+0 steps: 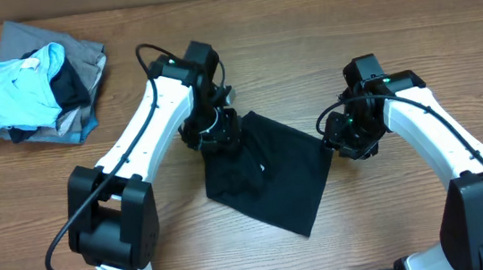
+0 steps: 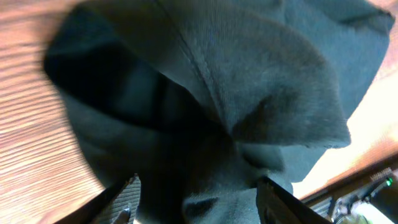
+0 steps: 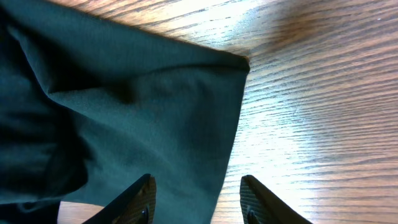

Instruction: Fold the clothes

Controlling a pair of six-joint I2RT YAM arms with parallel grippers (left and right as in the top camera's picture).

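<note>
A crumpled flap lies doubled over the middle of the black shirt, so the robot's left gripper will take the bunched fabric [image 2: 227,171] and spread it flat before folding further.
The black shirt [image 1: 272,172] lies partly folded at the middle of the table, with a bunched part at its upper left. My left gripper [image 1: 216,136] is over that bunched corner. In the left wrist view its fingers [image 2: 198,202] stand wide apart with rumpled black fabric [image 2: 249,81] between them. My right gripper [image 1: 347,139] is at the shirt's right corner. In the right wrist view its fingers [image 3: 198,199] are open, straddling the shirt's straight edge [image 3: 155,112], with bare wood under the right finger.
A pile of other clothes lies at the table's far left: a light-blue garment [image 1: 17,91] on grey garments [image 1: 85,57]. Bare wooden table [image 1: 392,29] surrounds the shirt.
</note>
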